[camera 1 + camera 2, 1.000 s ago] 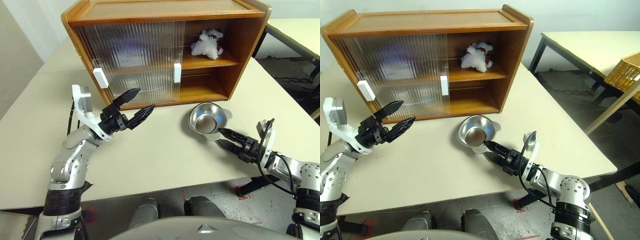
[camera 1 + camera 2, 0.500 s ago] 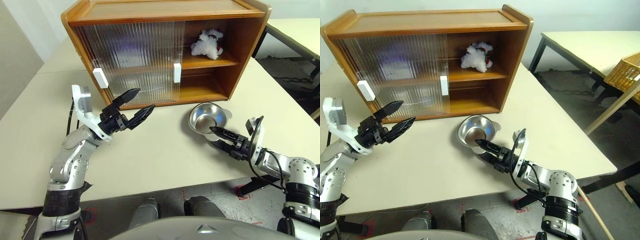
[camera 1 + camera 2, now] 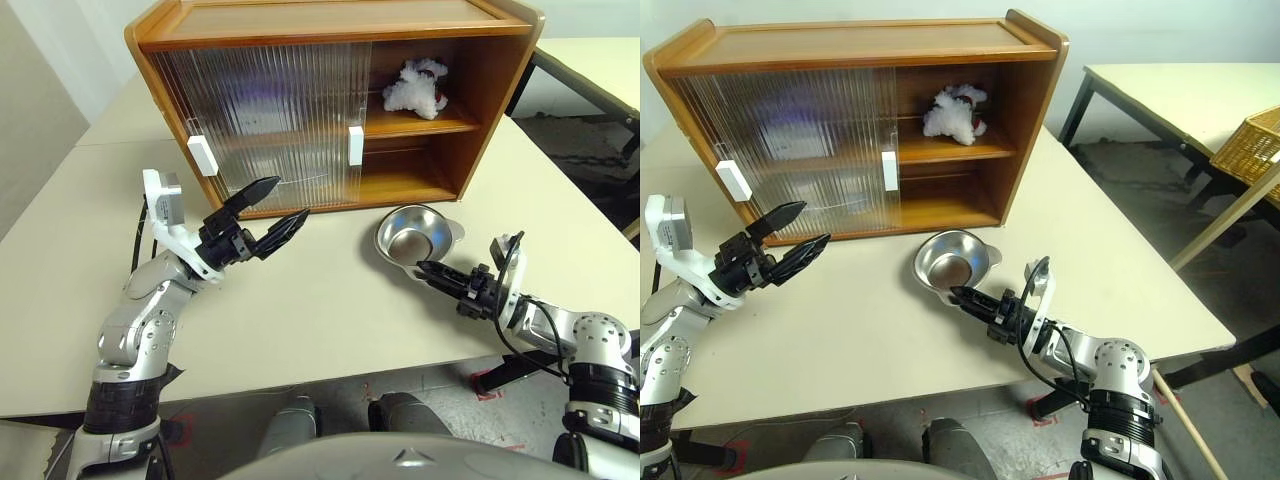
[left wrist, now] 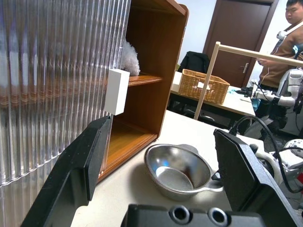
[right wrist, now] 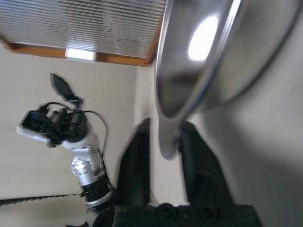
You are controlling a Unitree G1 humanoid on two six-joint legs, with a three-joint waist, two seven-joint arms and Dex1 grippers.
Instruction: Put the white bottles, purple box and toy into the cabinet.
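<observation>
I will put the steel bowl down on the cabinet's open lower shelf (image 3: 400, 163) beneath the toy with my right gripper.
The wooden cabinet (image 3: 330, 22) stands at the back of the table, its ribbed sliding doors (image 3: 270, 120) covering the left and middle. The toy (image 3: 413, 88) lies on the upper shelf in the open right section. The white bottles and purple box are hidden; a faint purple patch glows through the ribbed door. My left gripper (image 3: 290, 198) hangs open above the table in front of the doors, holding nothing. My right gripper (image 3: 425, 270) is shut on the handle tab of a steel bowl (image 3: 412, 232); the right wrist view shows the tab between its fingers (image 5: 138, 156).
The bowl sits on the table just in front of the cabinet's open right section. The table's front edge (image 3: 300, 385) runs close below both arms. A second table with a wicker basket (image 3: 1252, 142) stands off to the right. A person (image 4: 286, 33) is far behind in the left wrist view.
My right gripper slid slightly left up to the bowl and its open fingers closed on the handle tab. The left arm, bowl and toy have stayed put.
</observation>
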